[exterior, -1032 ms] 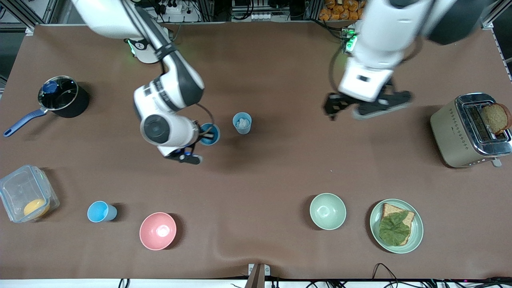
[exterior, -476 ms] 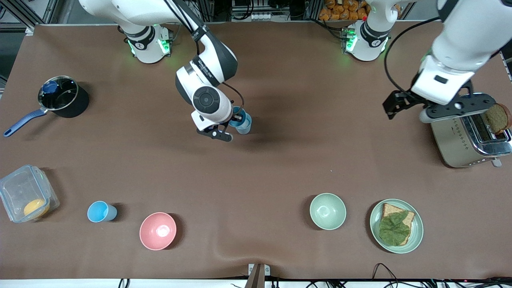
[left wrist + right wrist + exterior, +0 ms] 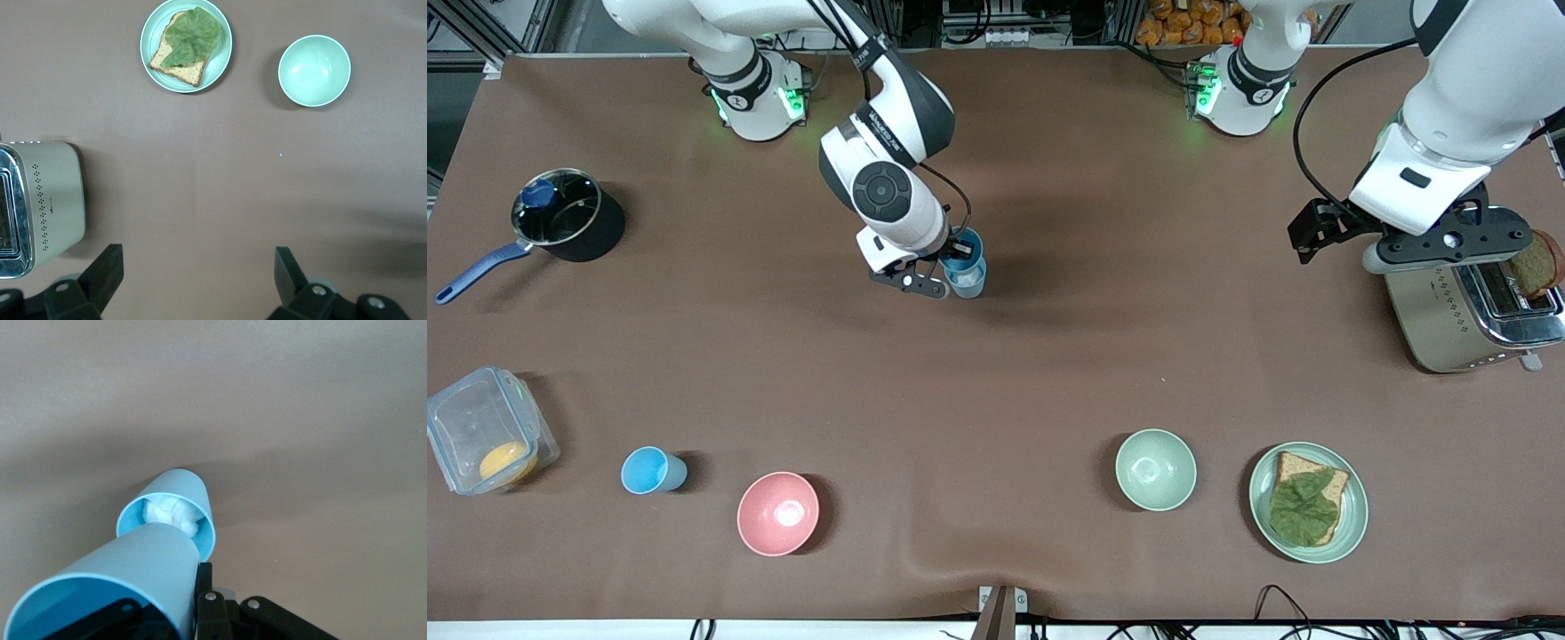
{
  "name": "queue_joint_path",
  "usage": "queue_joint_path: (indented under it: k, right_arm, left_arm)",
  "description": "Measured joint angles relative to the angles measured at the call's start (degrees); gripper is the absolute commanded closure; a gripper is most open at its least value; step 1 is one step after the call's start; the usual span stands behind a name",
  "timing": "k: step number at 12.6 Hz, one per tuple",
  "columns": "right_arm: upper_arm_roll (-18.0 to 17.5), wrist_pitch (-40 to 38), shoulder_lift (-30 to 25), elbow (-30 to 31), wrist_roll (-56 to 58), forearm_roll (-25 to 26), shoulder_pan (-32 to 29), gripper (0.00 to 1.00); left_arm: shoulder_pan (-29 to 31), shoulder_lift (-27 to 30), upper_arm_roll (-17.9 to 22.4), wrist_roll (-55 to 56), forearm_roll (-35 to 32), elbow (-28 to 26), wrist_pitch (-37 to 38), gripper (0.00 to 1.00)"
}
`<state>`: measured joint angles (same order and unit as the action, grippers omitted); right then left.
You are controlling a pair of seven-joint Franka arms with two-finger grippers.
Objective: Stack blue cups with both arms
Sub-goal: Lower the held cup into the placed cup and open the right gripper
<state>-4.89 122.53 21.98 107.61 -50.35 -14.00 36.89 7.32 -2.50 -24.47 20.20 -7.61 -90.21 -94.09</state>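
Note:
Next, my right gripper releases the sky-blue cup inside the paler blue cup (image 3: 967, 267) (image 3: 171, 513) with the white stuff. The sky-blue cup is now tilted just above that cup.
My right gripper (image 3: 947, 262) is shut on a sky-blue cup (image 3: 964, 246) and holds it tilted just above a paler blue cup (image 3: 969, 283) that stands mid-table. In the right wrist view the held cup (image 3: 113, 587) sits between the fingers of the right gripper (image 3: 160, 600), its base at the rim of the paler cup (image 3: 173, 513), which has white stuff inside. Another sky-blue cup (image 3: 654, 469) stands nearer the front camera, toward the right arm's end. My left gripper (image 3: 1449, 242) is open and empty over the toaster, also seen in the left wrist view (image 3: 197, 280).
A toaster (image 3: 1449, 302) with bread stands at the left arm's end. A pale green bowl (image 3: 1155, 469), a plate with a sandwich (image 3: 1352, 511) and a pink bowl (image 3: 777, 513) lie nearer the front camera. A pot (image 3: 567, 213) and a plastic box (image 3: 480, 427) are at the right arm's end.
My right gripper carried the sky-blue cup sideways to over the paler cup. My left arm swung away from mid-table to over the toaster.

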Motion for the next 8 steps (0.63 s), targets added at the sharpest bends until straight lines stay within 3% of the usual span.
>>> queue_joint_path:
  k: [8]
  right_arm:
    - [0.0,0.8,1.2,0.9,0.0,0.0,1.6,1.0]
  left_arm:
    - [0.0,-0.1,-0.4,-0.2,0.0,-1.0,1.0,0.0]
